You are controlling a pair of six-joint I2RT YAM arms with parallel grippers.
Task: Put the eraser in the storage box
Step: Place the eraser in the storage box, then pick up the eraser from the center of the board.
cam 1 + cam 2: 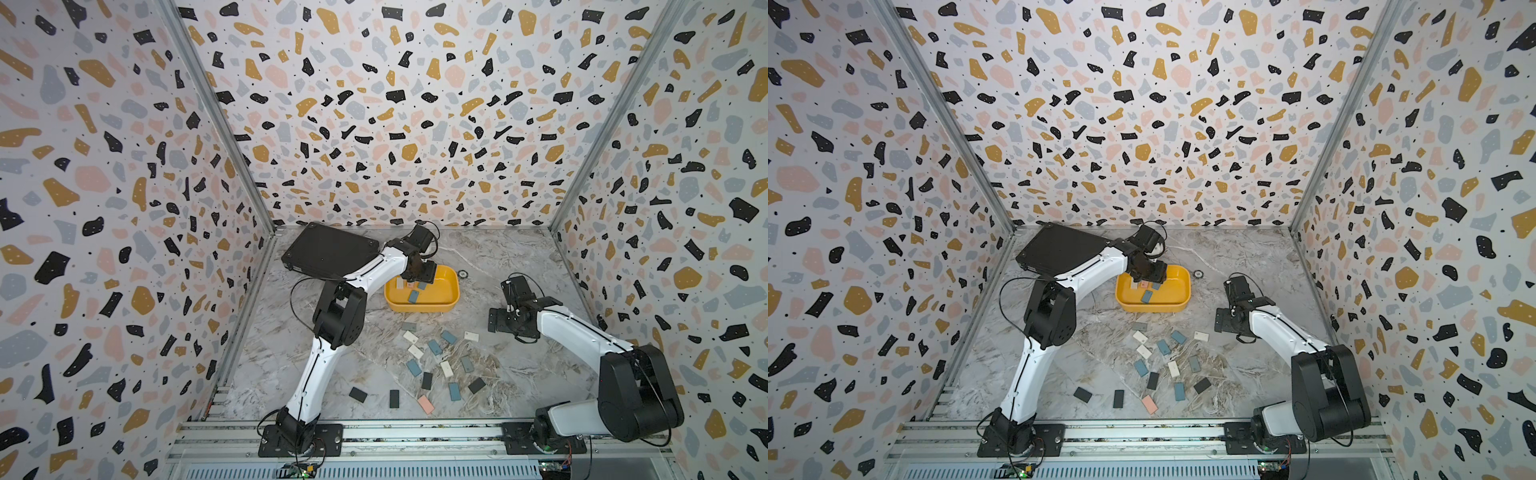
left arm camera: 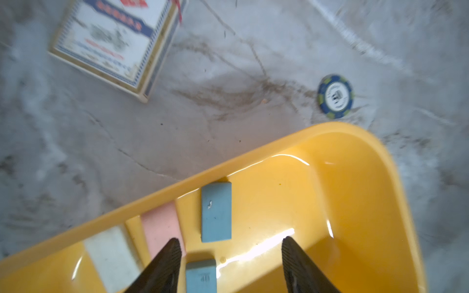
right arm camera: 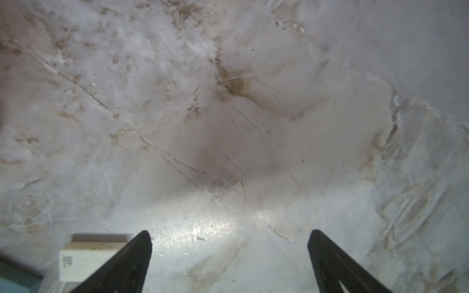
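Note:
The robot's right gripper will next close on the long sides at the middle of the white eraser [image 1: 472,336] [image 3: 95,262] that lies nearest to it, in front of the storage box.
The yellow storage box [image 1: 455,286] [image 1: 1185,286] stands at the middle back of the table. My left gripper [image 1: 422,272] [image 2: 231,239] hangs over its back left part, open and holding nothing. Several erasers lie on the box floor: a white one [image 2: 111,256], a pink one [image 2: 160,228], a blue one [image 2: 216,211], and another blue eraser [image 2: 200,276] between my fingers, close to one finger. Several more erasers [image 1: 434,347] lie scattered on the table in front of the box. My right gripper [image 1: 498,320] [image 3: 229,238] stands open over bare table, beside a white eraser [image 3: 88,258].
A large flat black case [image 1: 330,251] lies at the back left, partly under my left arm. A blue poker chip [image 1: 463,273] [image 2: 335,96] sits just to the right of the box, near its back right corner. The left wrist view also shows a printed card box [image 2: 114,43] on the table behind the box.

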